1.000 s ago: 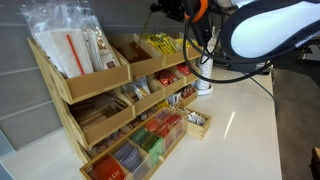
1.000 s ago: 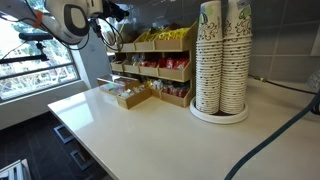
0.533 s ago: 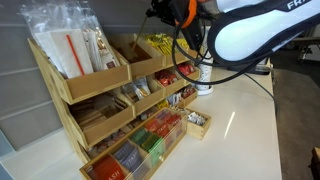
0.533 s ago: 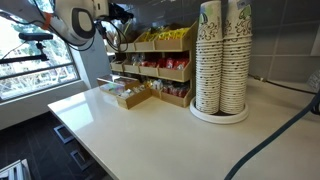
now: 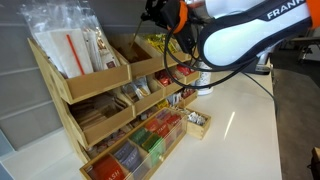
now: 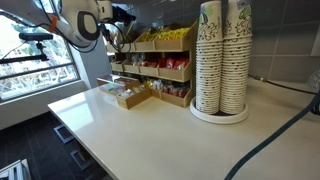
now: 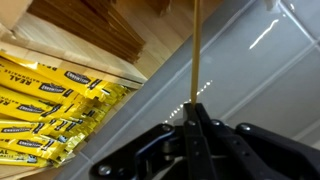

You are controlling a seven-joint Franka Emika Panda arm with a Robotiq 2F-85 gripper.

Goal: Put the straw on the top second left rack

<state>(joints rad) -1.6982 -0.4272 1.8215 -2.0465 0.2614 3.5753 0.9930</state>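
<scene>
Next, the gripper releases the straw beside the brown sticks in the bin [image 5: 134, 48] [image 7: 152, 30] next to the yellow packets.
In the wrist view my gripper [image 7: 192, 112] is shut on the straw [image 7: 196, 55], a thin pale-tan stick that runs straight up out of the jaws to the top of the frame. Behind it are a light-wood bin with brown sticks [image 7: 95, 25] and yellow packets [image 7: 50, 100]. In an exterior view my gripper [image 5: 153, 13] hangs above the top second left rack [image 5: 140, 57] of the stepped wooden organiser. It also shows in the exterior view from the other side [image 6: 120, 15], over the organiser's top tier [image 6: 150, 40]. The straw shows in an exterior view as a thin tan stick running down from the gripper into the second top bin.
The leftmost top bin holds clear bags [image 5: 70, 45]; the bin to the right of the target holds yellow packets [image 5: 165, 44]. Lower tiers hold coloured packets [image 5: 150, 140]. Tall stacks of paper cups [image 6: 222, 55] stand on the white counter [image 6: 150, 130]. A grey tiled wall [image 7: 260, 70] is behind.
The arm has moved slightly left along the top tier in the exterior view, keeping the straw over the second bin. The gripper stays shut.
</scene>
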